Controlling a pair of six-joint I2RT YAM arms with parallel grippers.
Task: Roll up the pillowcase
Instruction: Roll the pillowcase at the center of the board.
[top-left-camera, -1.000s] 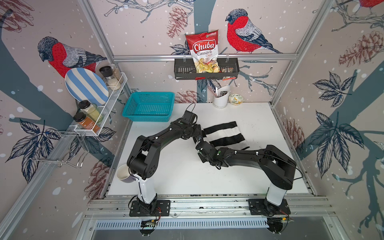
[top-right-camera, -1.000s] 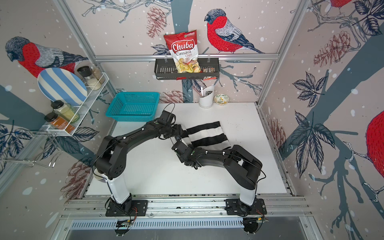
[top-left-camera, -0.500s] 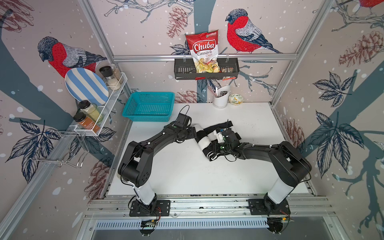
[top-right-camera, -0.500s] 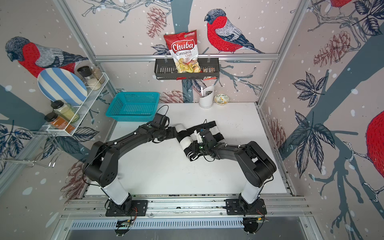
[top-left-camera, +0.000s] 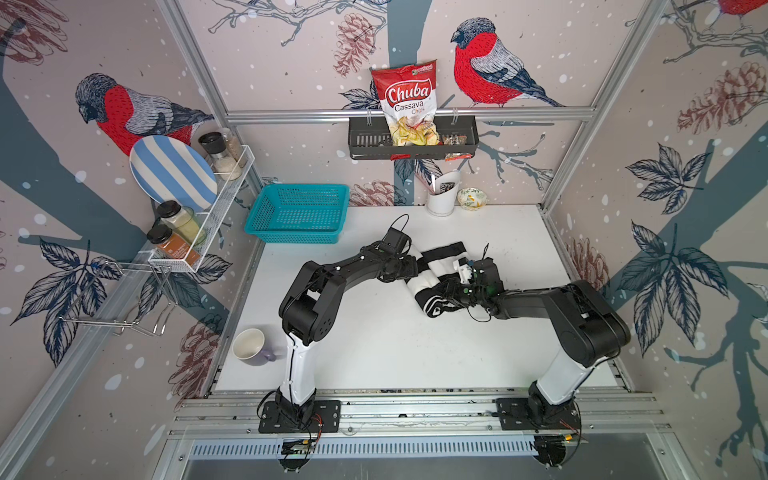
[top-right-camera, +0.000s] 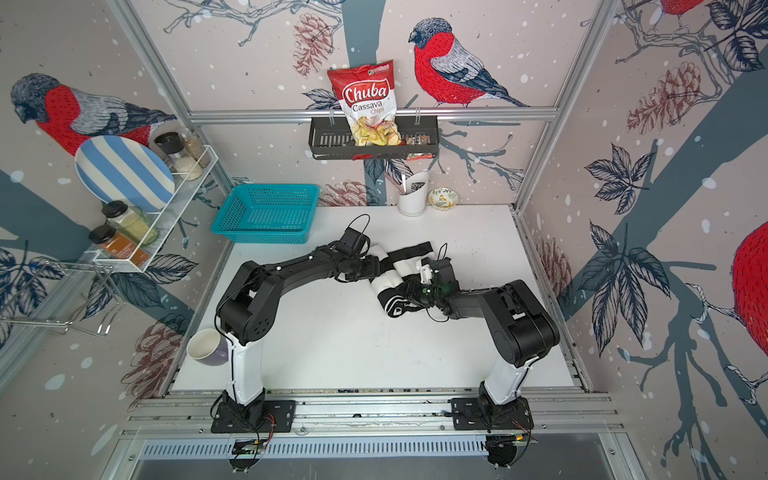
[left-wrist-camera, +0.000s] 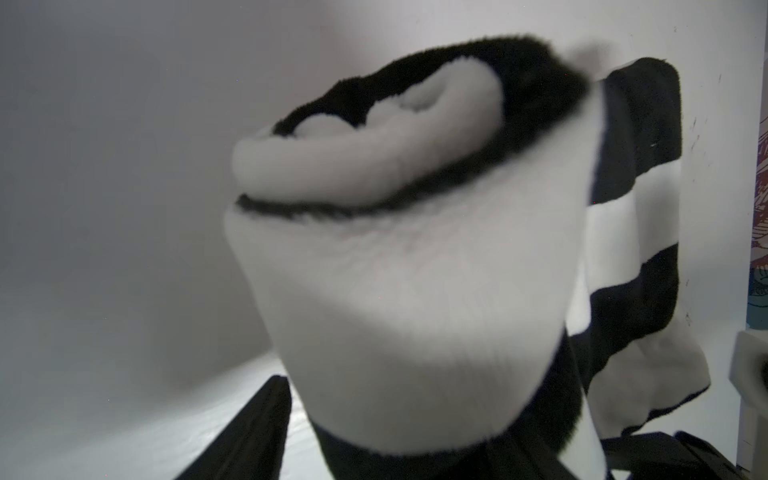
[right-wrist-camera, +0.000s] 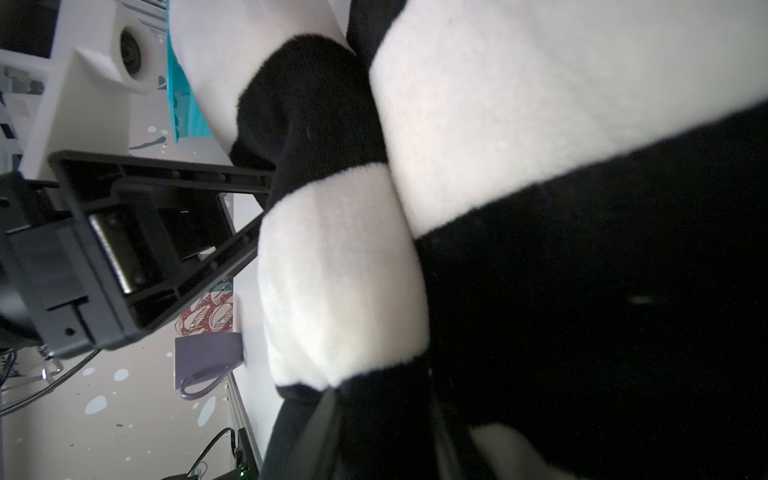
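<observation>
My right gripper needs to open wide, take the roll's near end (top-left-camera: 432, 307) and bring it square before rolling further, because the roll slants against the flat tail.
The pillowcase (top-left-camera: 420, 283) (top-right-camera: 387, 286) lies mid-table as a thick black-and-white roll, with a short flat tail (top-left-camera: 446, 251) still spread behind it. My left gripper (top-left-camera: 414, 268) (top-right-camera: 376, 268) reaches the roll's far end. In the left wrist view the roll (left-wrist-camera: 415, 257) fills the space between its fingers (left-wrist-camera: 249, 436), with a gap beside one finger, so the jaws stand open. My right gripper (top-left-camera: 451, 291) (top-right-camera: 411, 293) is at the roll's near end. In the right wrist view its fingers (right-wrist-camera: 322, 432) stand apart with black fabric (right-wrist-camera: 582, 291) between them.
A teal basket (top-left-camera: 299, 214) stands at the back left. A mug (top-left-camera: 251, 347) lies at the front left edge. A white utensil cup (top-left-camera: 441, 199) and small bowl (top-left-camera: 471, 197) sit by the back wall. A wire rack (top-left-camera: 224, 195) with jars and a striped plate hangs on the left wall.
The pillowcase lay mostly flat a second ago and is now rolled toward the right. Both grippers moved right with it. The right gripper's jaws have drawn closer together.
</observation>
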